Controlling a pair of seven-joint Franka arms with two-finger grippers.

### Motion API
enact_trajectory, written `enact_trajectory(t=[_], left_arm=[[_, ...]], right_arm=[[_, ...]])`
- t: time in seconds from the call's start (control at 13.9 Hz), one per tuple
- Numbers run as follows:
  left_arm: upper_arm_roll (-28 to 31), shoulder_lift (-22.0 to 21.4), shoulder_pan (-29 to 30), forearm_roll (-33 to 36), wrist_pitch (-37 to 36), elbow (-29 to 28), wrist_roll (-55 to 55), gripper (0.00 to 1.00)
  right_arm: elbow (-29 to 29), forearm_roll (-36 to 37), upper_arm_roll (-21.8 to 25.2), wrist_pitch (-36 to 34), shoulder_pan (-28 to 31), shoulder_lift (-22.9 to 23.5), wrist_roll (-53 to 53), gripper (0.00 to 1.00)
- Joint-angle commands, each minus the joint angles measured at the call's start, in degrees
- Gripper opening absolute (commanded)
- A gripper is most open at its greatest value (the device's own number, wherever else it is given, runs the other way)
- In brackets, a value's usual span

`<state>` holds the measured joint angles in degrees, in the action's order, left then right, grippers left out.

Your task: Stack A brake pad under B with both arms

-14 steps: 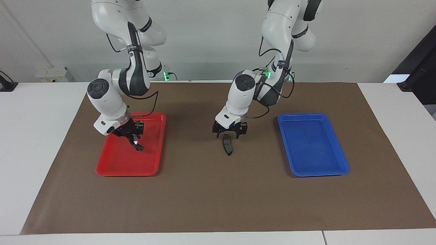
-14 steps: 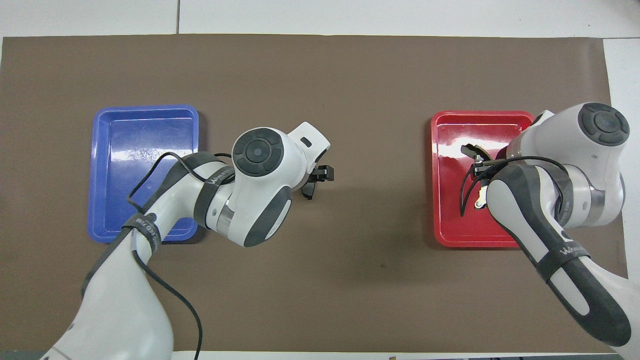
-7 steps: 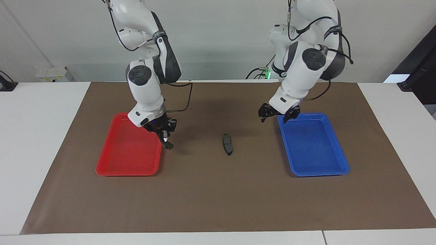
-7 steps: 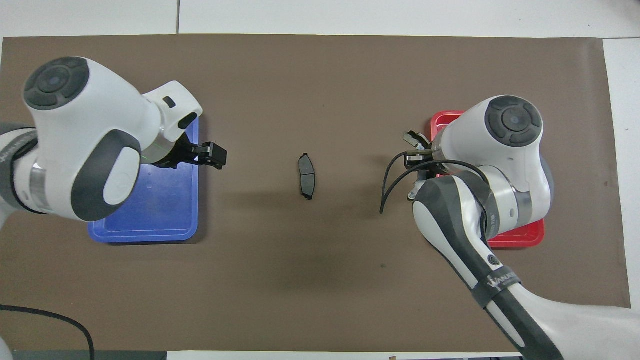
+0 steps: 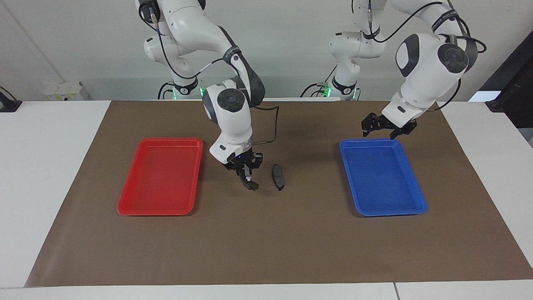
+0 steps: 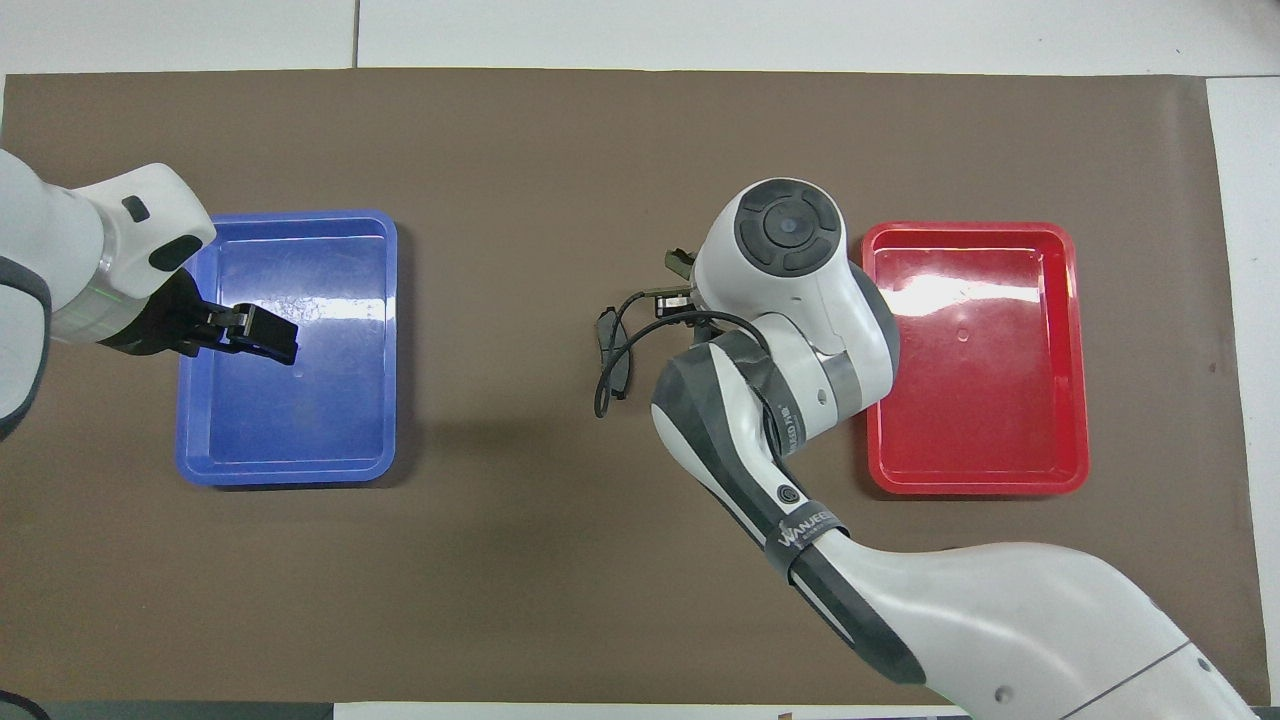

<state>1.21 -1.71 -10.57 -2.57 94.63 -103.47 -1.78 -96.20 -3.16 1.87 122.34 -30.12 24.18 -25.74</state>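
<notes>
My right gripper needs to release its brake pad on top of the other brake pad (image 6: 620,353), midway between the blue and red trays.
The A brake pad (image 5: 278,177), short and dark grey, lies flat on the brown mat (image 5: 266,241) midway between the two trays; it also shows in the overhead view (image 6: 612,350), partly crossed by a cable. My right gripper (image 5: 245,171) is shut on B (image 5: 251,184), a dark piece with a silver spot that hangs from the fingers, low over the mat just beside A, toward the red tray. In the overhead view this gripper partly shows beside the right wrist. My left gripper (image 5: 384,127) is open and empty, raised over the blue tray (image 5: 391,212); it also shows in the overhead view (image 6: 255,335).
A red tray (image 5: 160,208) with nothing in it lies at the right arm's end of the mat, and the blue tray (image 6: 290,470) lies at the left arm's end, also with nothing in it. White table surrounds the mat.
My right gripper lifted B out of the red tray and carried it to just beside A. My left gripper rose from over A and swung away to the blue tray.
</notes>
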Motion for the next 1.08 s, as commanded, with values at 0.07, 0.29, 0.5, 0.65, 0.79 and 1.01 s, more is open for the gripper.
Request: enact_trajectory(t=[0.07,0.29,0.5,0.65,0.79,1.01], left_arm=[[0.7,-2.2,0.5,2.0,-6.6,3.7,-3.2,1.0],[1.1,-1.3,2.0,2.0,-6.4,6.1,-3.9,1.0],[1.2,1.3,2.2,2.1,-8.1,11.2,-3.8,0.99],[1.2,2.3,2.3,2.2,-8.2,12.0,-3.9,0.99],[1.2,3.6,2.8,2.2,-8.5,13.4,-3.9,0.99],[1.6,3.1,5.2,2.0,-11.0,12.6,-4.0,1.0]], right_arm=[[7.8,-0.6,-0.8,-1.1,-1.3,5.6,0.1,0.0],[8.2,-0.2,-2.4,-0.7,-1.9,7.6,0.0,0.0],[8.0,-0.3,-2.5,-0.6,-2.7,7.8,1.5,0.0],[8.0,-0.3,-2.5,0.4,-3.3,8.3,1.6,0.0],[7.9,-0.4,-2.5,1.3,-3.7,8.5,1.5,0.0],[7.7,-0.3,-2.4,2.5,-4.1,9.3,1.5,0.0]])
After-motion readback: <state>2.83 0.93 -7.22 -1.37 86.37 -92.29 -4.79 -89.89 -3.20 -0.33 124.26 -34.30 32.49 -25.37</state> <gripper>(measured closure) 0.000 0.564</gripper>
